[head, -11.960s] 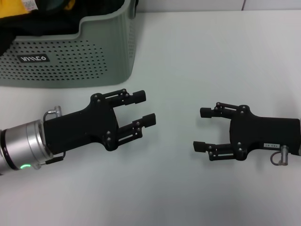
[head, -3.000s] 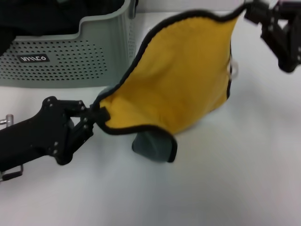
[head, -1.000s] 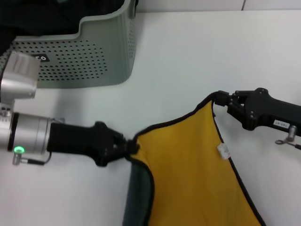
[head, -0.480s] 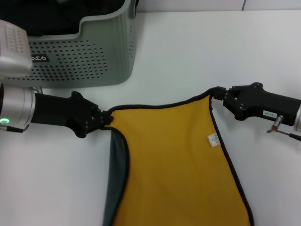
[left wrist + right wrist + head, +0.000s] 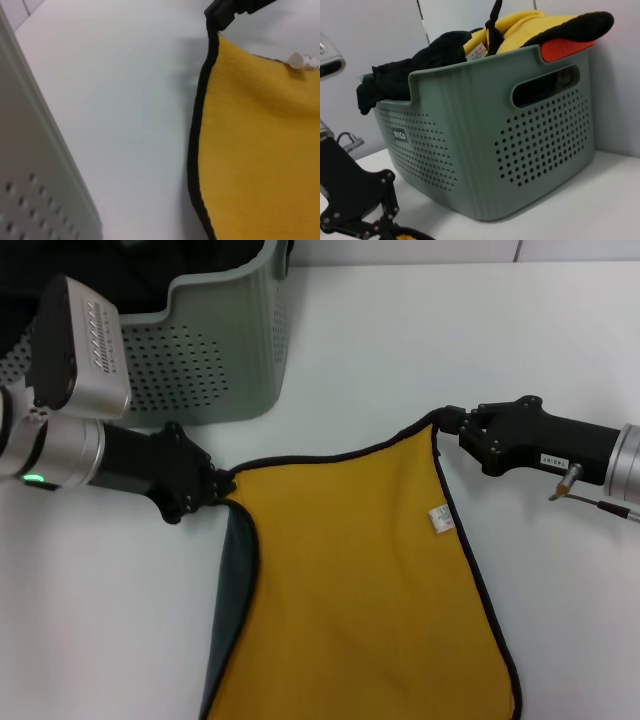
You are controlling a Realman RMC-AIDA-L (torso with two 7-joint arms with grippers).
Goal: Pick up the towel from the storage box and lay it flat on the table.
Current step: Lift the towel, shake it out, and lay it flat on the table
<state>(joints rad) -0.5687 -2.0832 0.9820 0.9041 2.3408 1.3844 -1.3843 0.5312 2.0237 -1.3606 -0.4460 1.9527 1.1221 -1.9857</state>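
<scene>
Next, I let go of the towel's far corner with my left gripper on the white table [image 5: 184, 473], just in front of the storage box.
The towel [image 5: 360, 580] lies yellow side up on the white table [image 5: 400, 330], stretched between my two grippers. Its left edge is folded over and shows the grey-green side [image 5: 228, 610]. A small white tag [image 5: 440, 518] sits near its right edge. My left gripper [image 5: 222, 483] is shut on the towel's far left corner. My right gripper [image 5: 447, 422] is shut on the far right corner. The left wrist view shows the black-edged towel [image 5: 250, 150] and the right gripper [image 5: 235, 7]. The storage box [image 5: 220, 340] stands at the far left.
In the right wrist view the storage box [image 5: 485, 145] holds black fabric [image 5: 420, 65], more yellow cloth [image 5: 530, 30] and an orange-red piece [image 5: 565, 49]. The left gripper [image 5: 370, 210] shows below it. The towel's near edge runs out of the head view.
Over the last second the left gripper moved left and away from me, the right gripper moved slightly away. The towel's far edge is pulled straighter and the cloth lies flatter.
</scene>
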